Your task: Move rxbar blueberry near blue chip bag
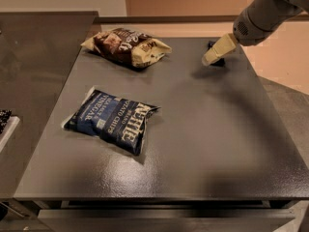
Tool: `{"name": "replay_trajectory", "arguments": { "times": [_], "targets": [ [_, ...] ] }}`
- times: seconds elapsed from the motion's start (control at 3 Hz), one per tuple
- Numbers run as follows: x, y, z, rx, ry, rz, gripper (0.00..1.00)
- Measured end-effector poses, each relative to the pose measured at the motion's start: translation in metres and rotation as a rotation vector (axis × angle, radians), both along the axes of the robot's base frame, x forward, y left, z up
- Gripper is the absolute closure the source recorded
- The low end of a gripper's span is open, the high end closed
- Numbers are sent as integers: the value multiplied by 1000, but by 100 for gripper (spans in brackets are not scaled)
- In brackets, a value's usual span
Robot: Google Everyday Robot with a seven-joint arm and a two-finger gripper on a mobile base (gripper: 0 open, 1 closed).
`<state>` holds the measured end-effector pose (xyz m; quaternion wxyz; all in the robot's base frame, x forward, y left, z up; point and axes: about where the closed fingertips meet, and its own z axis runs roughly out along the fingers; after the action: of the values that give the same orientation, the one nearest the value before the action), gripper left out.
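My gripper needs to close next around the middle of the rxbar blueberry [216,55], between its two ends near the far edge of the table.
The rxbar blueberry [211,44] lies at the far right of the grey table [203,139], and only small dark bits of it show around the gripper. My gripper [216,53] hangs from the arm at the upper right, directly over the bar and covering most of it. I cannot tell whether it touches the bar. The blue chip bag [112,120] lies flat at the left middle of the table, well away from the bar and the gripper.
A brown and cream chip bag [128,46] lies at the far left of the table. A dark counter [34,57] adjoins the table on the left, with a white-edged object [5,124] at the left border. The table's right edge runs just beside the bar.
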<state>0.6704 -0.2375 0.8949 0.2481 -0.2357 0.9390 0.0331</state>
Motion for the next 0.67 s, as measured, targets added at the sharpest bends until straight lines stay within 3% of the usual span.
{"name": "replay_trajectory", "arguments": {
  "times": [0.33,0.67],
  "targets": [
    [13,-1,-10,-18,40,-77,0],
    [22,0,-15,-27,43,-145,0]
  ]
}}
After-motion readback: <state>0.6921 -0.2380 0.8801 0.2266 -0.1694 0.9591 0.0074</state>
